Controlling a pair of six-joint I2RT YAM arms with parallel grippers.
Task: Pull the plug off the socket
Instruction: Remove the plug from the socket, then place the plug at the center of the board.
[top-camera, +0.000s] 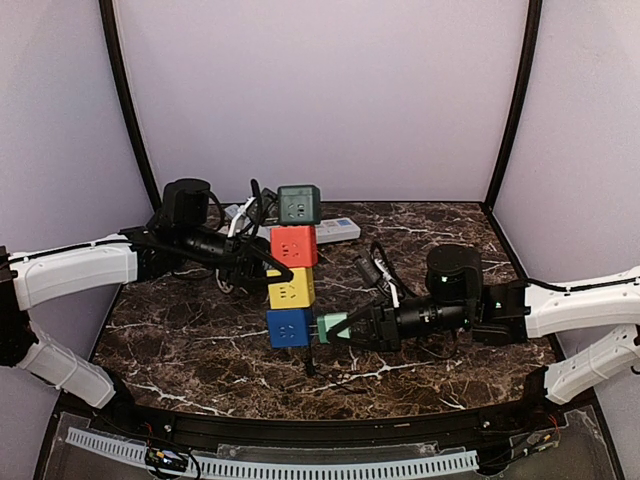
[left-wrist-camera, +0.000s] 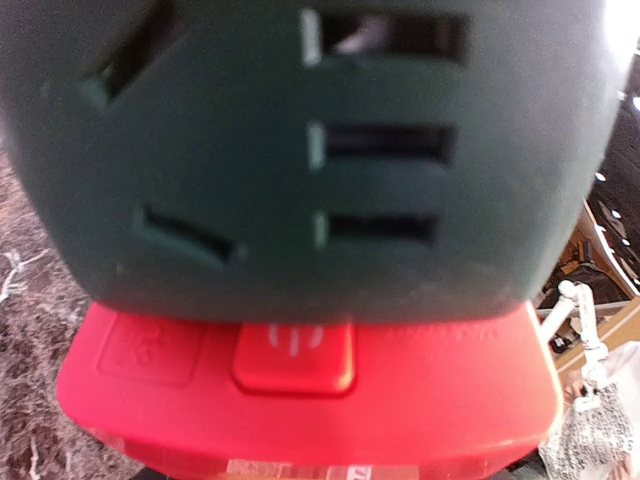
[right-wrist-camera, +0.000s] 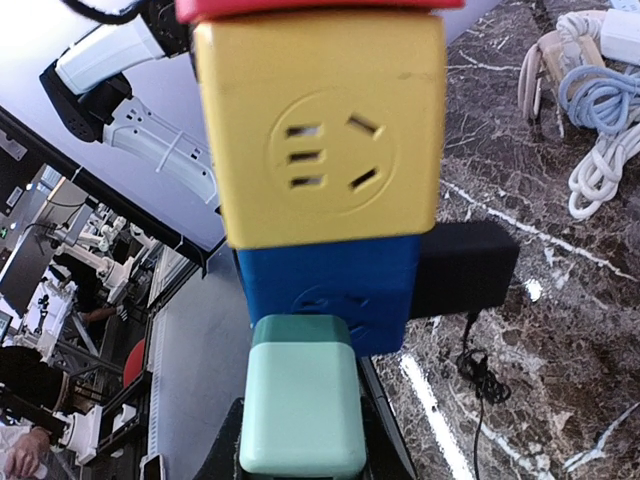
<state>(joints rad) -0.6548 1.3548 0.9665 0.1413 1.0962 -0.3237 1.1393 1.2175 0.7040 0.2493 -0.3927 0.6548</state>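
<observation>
My right gripper is going to put the mint-green plug down on the bare marble table (top-camera: 419, 319) behind its fingers, well clear of the blue cube.
The socket is a stack of cubes held above the table: dark green (top-camera: 299, 204), red (top-camera: 294, 246), yellow (top-camera: 291, 287) and blue (top-camera: 288, 327). A mint-green plug (right-wrist-camera: 303, 405) sits against the blue cube's (right-wrist-camera: 330, 285) side face. My right gripper (right-wrist-camera: 300, 445) is shut on this plug, with a black finger on each side. My left gripper (top-camera: 280, 263) reaches in from the left and is closed on the yellow cube. Its fingers are hidden in the left wrist view, which the dark green cube (left-wrist-camera: 300, 150) and the red cube fill.
A black adapter (right-wrist-camera: 465, 268) sticks out of the blue cube's other side, its thin cable (top-camera: 310, 360) hanging to the marble table (top-camera: 180, 340). A white power strip (top-camera: 335, 229) and coiled white cables (right-wrist-camera: 600, 150) lie at the back. Black cable (top-camera: 375, 268) lies mid-table.
</observation>
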